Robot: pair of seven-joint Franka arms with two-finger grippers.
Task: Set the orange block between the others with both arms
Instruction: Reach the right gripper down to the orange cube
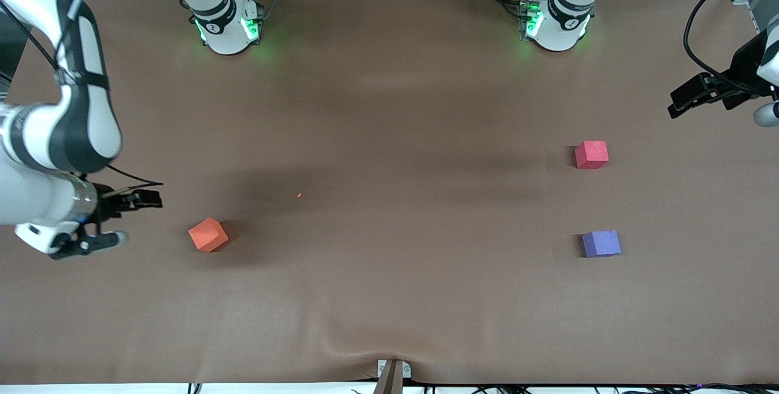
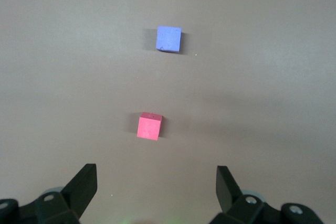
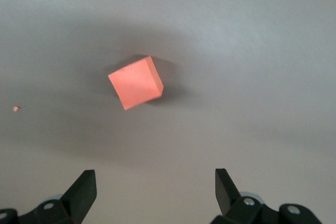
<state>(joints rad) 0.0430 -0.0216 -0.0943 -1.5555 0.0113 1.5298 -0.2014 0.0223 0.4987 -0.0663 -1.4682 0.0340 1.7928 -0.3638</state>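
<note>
The orange block must go between the red-pink and purple-blue cubes. Next, my right gripper closes on the opposite sides of the orange block (image 1: 208, 235) (image 3: 136, 83).
The orange block (image 1: 208, 235) (image 3: 135, 83) lies turned at an angle on the brown table toward the right arm's end. My right gripper (image 1: 137, 218) (image 3: 155, 182) hovers beside it, open and empty, a short gap away. Toward the left arm's end sit the others: a red-pink cube (image 1: 591, 154) (image 2: 149, 126) and a purple-blue cube (image 1: 601, 243) (image 2: 168, 39), which is nearer the front camera, with bare table between them. My left gripper (image 1: 721, 108) (image 2: 156, 182) hangs open and empty over the table near that end's edge, apart from the red-pink cube.
A tiny orange crumb (image 1: 299, 194) (image 3: 16, 109) lies on the table cover toward the middle. Both green-lit arm bases (image 1: 228, 28) (image 1: 554, 22) stand along the edge farthest from the front camera. The cover bulges at a clamp (image 1: 392, 369) on the nearest edge.
</note>
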